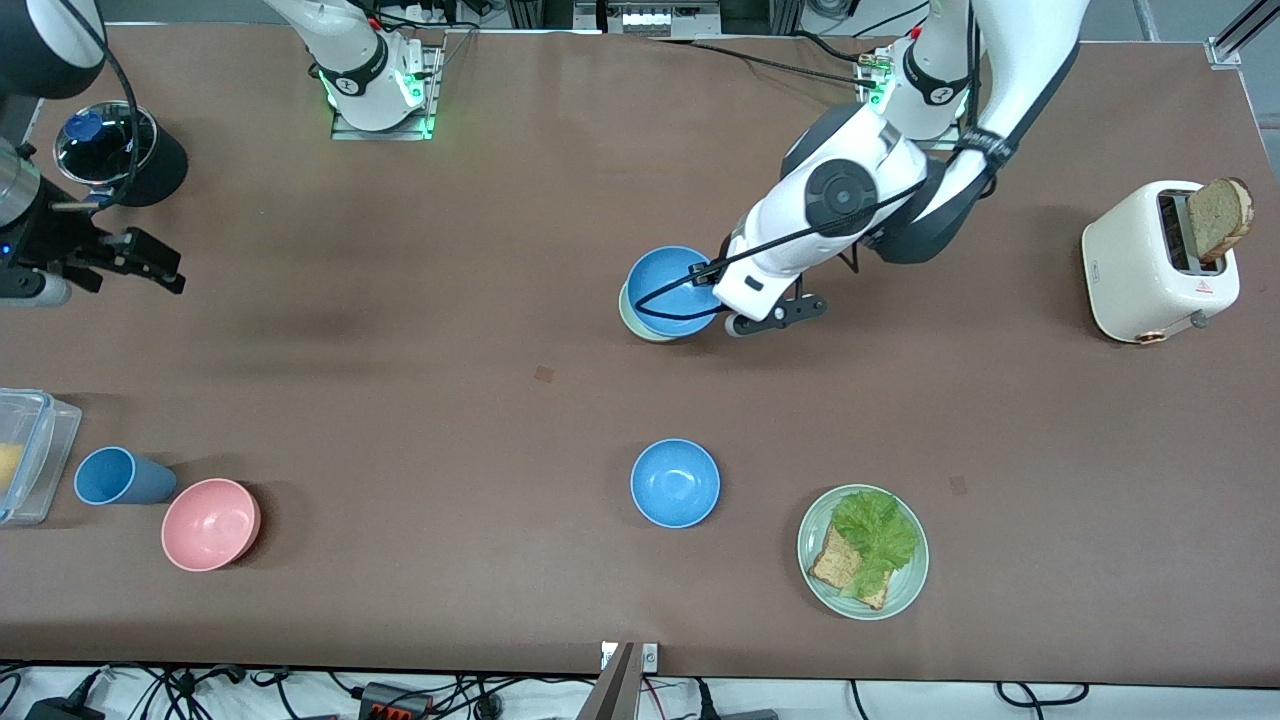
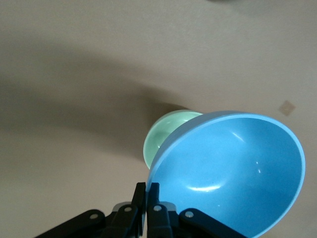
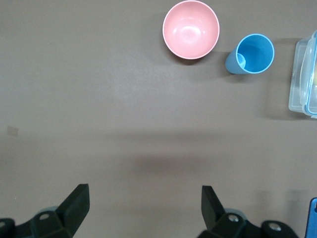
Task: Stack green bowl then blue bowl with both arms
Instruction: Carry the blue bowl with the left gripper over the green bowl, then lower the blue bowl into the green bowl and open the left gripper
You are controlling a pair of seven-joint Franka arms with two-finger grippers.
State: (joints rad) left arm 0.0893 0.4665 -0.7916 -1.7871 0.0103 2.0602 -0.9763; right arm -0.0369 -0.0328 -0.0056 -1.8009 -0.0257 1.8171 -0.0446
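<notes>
Next, my left gripper lets go of the blue bowl inside the pale green bowl (image 1: 660, 300) (image 2: 179, 143) that stands in the middle of the table, so the two nest together.
My left gripper (image 1: 722, 300) is shut on the rim of a blue bowl (image 1: 672, 290) and holds it tilted over the pale green bowl (image 1: 632, 318), which stands mid-table. In the left wrist view the fingers (image 2: 141, 193) pinch the blue bowl's (image 2: 233, 173) rim, with the green bowl (image 2: 166, 134) partly hidden under it. I cannot tell whether the two bowls touch. A second blue bowl (image 1: 675, 483) stands nearer to the front camera. My right gripper (image 1: 150, 265) is open and empty at the right arm's end of the table, and it also shows in the right wrist view (image 3: 143, 191).
A pink bowl (image 1: 210, 524) (image 3: 191, 29), a blue cup (image 1: 115, 477) (image 3: 252, 53) and a clear container (image 1: 30, 450) sit at the right arm's end. A green plate (image 1: 815, 560) with lettuce and toast lies beside the second blue bowl. A toaster (image 1: 1150, 265) stands at the left arm's end.
</notes>
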